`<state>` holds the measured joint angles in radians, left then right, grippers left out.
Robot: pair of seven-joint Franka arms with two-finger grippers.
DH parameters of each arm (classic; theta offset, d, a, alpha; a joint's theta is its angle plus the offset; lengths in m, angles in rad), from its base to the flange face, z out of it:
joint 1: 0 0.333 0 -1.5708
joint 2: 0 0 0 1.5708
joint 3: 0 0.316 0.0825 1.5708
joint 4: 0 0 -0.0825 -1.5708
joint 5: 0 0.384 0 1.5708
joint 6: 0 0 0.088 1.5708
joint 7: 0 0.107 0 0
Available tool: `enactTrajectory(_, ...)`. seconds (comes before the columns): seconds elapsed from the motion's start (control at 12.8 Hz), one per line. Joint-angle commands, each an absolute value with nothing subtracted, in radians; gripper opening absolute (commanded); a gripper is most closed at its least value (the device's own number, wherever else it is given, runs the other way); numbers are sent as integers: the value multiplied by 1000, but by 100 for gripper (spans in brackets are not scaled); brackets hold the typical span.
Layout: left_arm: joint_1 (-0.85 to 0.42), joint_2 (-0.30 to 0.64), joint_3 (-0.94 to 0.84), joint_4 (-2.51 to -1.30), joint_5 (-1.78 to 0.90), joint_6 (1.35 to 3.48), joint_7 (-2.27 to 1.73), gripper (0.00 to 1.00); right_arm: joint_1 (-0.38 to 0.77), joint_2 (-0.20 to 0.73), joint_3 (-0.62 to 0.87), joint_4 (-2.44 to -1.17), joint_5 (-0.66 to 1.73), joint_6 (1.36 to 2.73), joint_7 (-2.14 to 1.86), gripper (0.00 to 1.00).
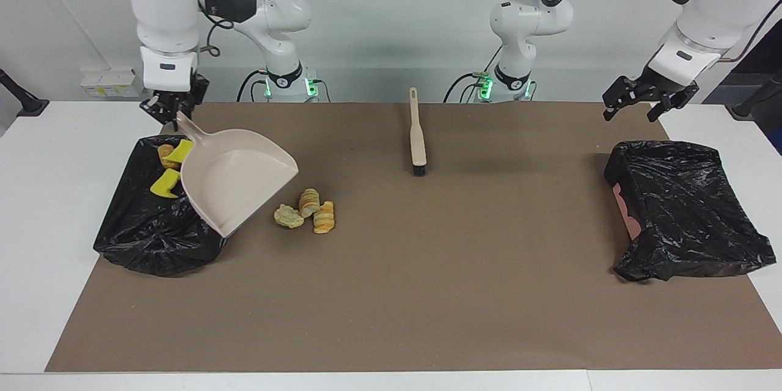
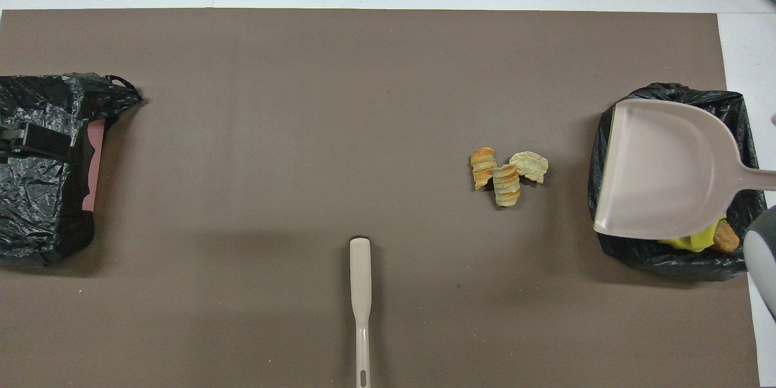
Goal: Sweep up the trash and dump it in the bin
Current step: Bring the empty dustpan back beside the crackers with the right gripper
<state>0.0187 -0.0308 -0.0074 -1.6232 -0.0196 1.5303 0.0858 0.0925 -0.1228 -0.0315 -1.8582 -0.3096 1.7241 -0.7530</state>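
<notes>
Next, I let go of the beige dustpan with my right gripper on the brown mat [image 2: 349,100], well beyond the bristles of the beige brush.
My right gripper [image 1: 174,111] is shut on the handle of the beige dustpan [image 1: 235,178], held up over the black-bagged bin [image 1: 149,235] at the right arm's end. The pan [image 2: 661,170] is empty, its mouth turned toward the mat's middle. Trash lies in the bin: two yellow wedges [image 1: 166,183] [image 1: 181,150] and a brown roll [image 1: 165,155], partly hidden in the overhead view, where a yellow wedge [image 2: 697,244] shows. Three striped pastries [image 1: 309,203] [image 2: 506,185] lie on the mat beside the bin. My left gripper [image 1: 641,107] hangs open and empty.
The beige brush [image 1: 417,134] [image 2: 361,291] lies on the mat near the robots, bristles pointing away from them. A second black-bagged bin [image 1: 684,208] [image 2: 42,194] sits at the left arm's end, under the waiting left gripper [image 2: 33,138]. A brown mat [image 1: 427,293] covers the table.
</notes>
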Motion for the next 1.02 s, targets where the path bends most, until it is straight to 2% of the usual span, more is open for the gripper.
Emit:
enactTrajectory(0.0, 15, -63, -11, -1663, -2, 1526, 68, 100, 199, -75, -25, -1842, -232, 1741, -399, 0)
enactTrajectory(0.47, 14, -48, -11, -1637, -14, 1496, 72, 100, 357, 76, -20, -1752, -88, 1821, 128, 0)
enactTrajectory(0.94, 15, 40, -14, -1532, -23, 1428, 72, 100, 478, 414, -5, -1410, 80, 1868, 432, 0)
